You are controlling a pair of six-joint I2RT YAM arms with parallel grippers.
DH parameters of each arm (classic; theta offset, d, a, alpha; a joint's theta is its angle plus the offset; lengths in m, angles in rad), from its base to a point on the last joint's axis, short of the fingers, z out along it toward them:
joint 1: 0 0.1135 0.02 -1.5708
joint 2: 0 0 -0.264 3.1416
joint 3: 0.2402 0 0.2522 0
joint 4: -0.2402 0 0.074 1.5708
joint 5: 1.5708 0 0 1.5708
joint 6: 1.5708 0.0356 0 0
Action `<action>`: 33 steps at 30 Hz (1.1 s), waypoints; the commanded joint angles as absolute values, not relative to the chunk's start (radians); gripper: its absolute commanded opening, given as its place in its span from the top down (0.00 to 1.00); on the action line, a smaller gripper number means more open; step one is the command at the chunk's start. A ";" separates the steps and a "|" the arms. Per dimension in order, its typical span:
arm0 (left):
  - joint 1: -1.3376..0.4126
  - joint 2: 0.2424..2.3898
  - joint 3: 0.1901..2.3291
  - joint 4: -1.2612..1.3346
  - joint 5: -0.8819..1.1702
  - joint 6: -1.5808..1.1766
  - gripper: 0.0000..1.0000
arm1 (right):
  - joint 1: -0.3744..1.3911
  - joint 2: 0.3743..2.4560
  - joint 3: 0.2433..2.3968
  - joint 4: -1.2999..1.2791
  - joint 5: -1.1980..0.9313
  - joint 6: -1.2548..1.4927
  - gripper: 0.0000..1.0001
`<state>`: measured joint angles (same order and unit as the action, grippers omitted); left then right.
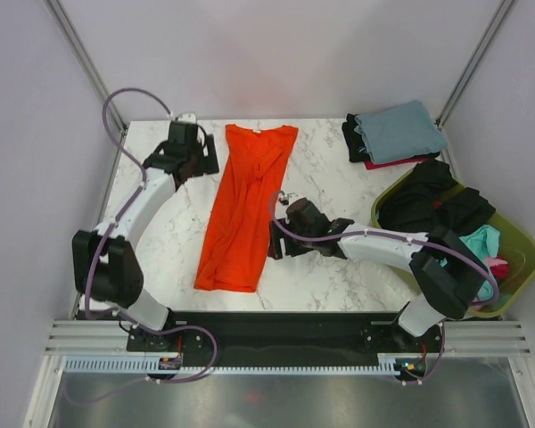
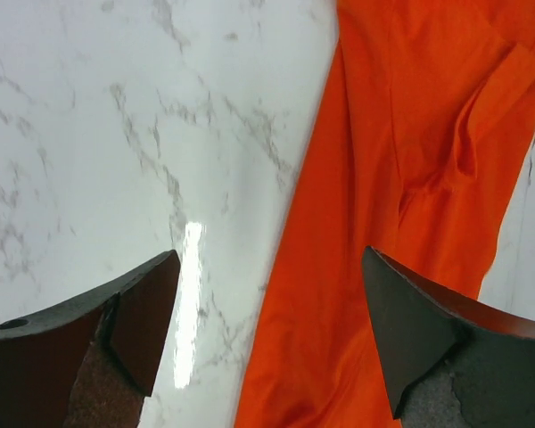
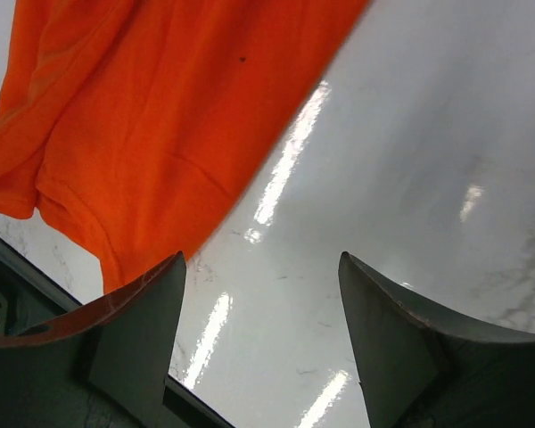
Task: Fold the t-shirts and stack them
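Observation:
The orange t-shirt has a hem corner (image 1: 254,289) (image 3: 143,266) on the basket side by the table's near edge, and my right gripper should close on it.
A bright orange t-shirt (image 1: 245,205) lies folded lengthwise as a long strip down the middle of the marble table (image 1: 339,169). It also shows in the left wrist view (image 2: 410,178) and the right wrist view (image 3: 160,107). My left gripper (image 1: 207,157) is open and empty at the shirt's upper left edge (image 2: 272,294). My right gripper (image 1: 274,241) is open and empty just right of the shirt's lower part (image 3: 263,294). A folded grey-blue shirt (image 1: 399,130) lies on top of black and red ones at the back right.
An olive-green basket (image 1: 515,241) at the right edge holds black, teal and pink shirts (image 1: 437,203). The table's near edge and black base rail (image 1: 285,323) run below the orange shirt's hem.

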<state>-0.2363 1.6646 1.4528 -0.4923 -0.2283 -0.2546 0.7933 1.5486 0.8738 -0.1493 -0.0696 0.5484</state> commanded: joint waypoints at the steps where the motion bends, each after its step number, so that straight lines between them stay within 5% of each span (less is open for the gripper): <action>1: -0.255 1.534 1.257 -0.555 -0.212 -0.403 0.11 | 0.857 1.611 0.925 -0.088 -0.049 0.595 0.23; 5: -0.267 1.283 0.991 -0.591 -0.112 -0.459 0.25 | 0.914 1.640 0.920 -0.084 -0.028 0.627 0.24; 16: -0.439 0.996 0.764 -0.810 -0.107 -0.678 0.32 | 0.908 1.407 0.718 -0.149 0.149 0.641 0.18; 33: -0.551 1.225 0.701 -0.767 -0.254 -0.769 0.30 | 0.896 1.100 0.584 -0.253 0.160 0.640 0.16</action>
<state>-0.5457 1.2045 0.7029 -0.7906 -0.1795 -0.7254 0.8989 1.1439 0.5941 -0.2230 0.1371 0.6365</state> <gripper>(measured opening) 0.708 0.841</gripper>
